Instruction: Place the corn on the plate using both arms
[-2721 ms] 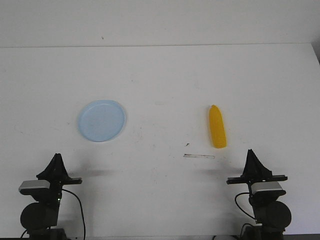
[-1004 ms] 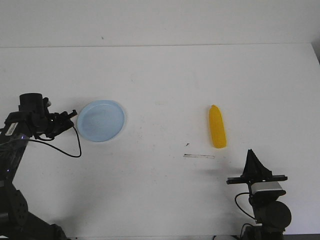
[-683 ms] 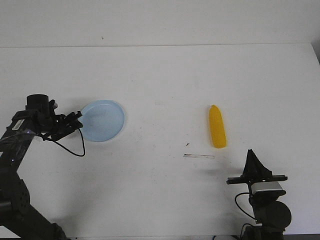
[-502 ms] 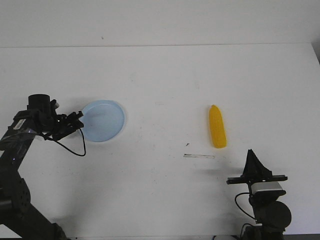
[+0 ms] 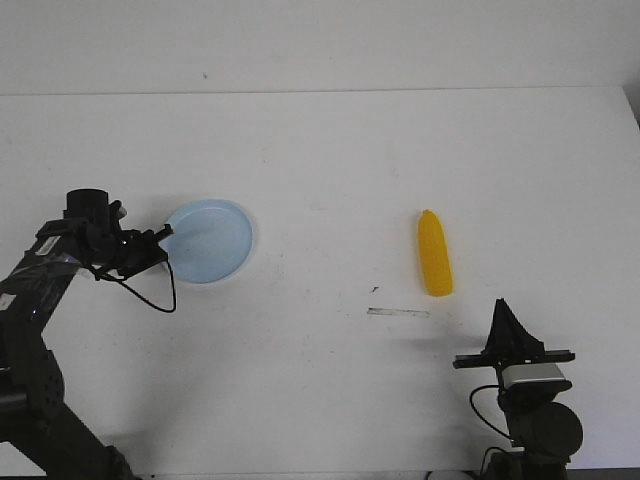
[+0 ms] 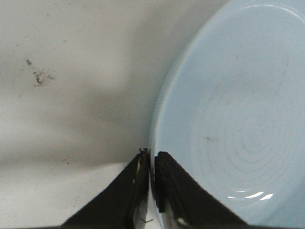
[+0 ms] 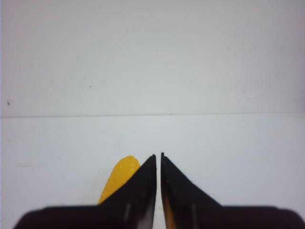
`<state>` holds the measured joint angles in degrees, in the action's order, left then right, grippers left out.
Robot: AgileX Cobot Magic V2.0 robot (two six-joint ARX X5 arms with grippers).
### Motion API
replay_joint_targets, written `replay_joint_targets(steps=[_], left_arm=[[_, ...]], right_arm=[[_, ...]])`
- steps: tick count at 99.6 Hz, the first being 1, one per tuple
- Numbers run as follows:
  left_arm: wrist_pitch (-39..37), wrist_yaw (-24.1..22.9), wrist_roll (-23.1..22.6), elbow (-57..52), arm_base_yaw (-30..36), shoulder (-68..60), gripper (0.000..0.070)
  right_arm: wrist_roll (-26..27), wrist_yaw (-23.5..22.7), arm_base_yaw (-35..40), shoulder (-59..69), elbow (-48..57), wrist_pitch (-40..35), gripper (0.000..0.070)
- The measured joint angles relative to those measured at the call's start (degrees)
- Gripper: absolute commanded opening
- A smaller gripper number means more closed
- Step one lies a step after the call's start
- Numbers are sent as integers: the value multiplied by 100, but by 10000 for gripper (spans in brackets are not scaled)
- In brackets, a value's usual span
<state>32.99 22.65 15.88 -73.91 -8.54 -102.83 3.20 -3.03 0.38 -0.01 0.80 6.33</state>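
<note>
My left gripper needs to set the pale blue plate down and release it on the white table (image 5: 316, 285), next to the thin grey strip.
The pale blue plate (image 5: 212, 241) lies on the left of the white table. My left gripper (image 5: 163, 237) is at its left rim and is shut on it. In the left wrist view one finger sits outside the rim and the other inside the plate (image 6: 228, 114), with the left gripper (image 6: 151, 157) pinching the edge. The yellow corn (image 5: 434, 254) lies on the right of the table, pointed end away from me. My right gripper (image 5: 500, 304) rests shut near the front edge, short of the corn. The corn (image 7: 120, 179) is clear of the right gripper (image 7: 158, 155).
A thin grey strip (image 5: 398, 313) and a small dark speck (image 5: 375, 289) mark the table between the corn and the front. The table's back edge (image 5: 320, 92) meets a white wall. A black cable (image 5: 160, 295) hangs from the left arm.
The left arm came down from its rest, reached to the plate's left rim and closed on it. The plate has shifted slightly right. The right arm and corn have not moved.
</note>
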Motion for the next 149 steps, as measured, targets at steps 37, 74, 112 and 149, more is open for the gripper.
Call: replay_joint_targets(steps=[37,74,112,149], left_arm=[[4,632,116,0,271,94,1],[-129,623,417,0,2041,369,1],[-411,-160,992,0,3237,234,6],[-234,-354,1045,2,3268,234,299]], right_arm=[[0,0,0,0,0,0,15],[0,0,0,0,0,0,15],[0,0,0,0,0,0,15],[0,0,0,0,0,0,15]])
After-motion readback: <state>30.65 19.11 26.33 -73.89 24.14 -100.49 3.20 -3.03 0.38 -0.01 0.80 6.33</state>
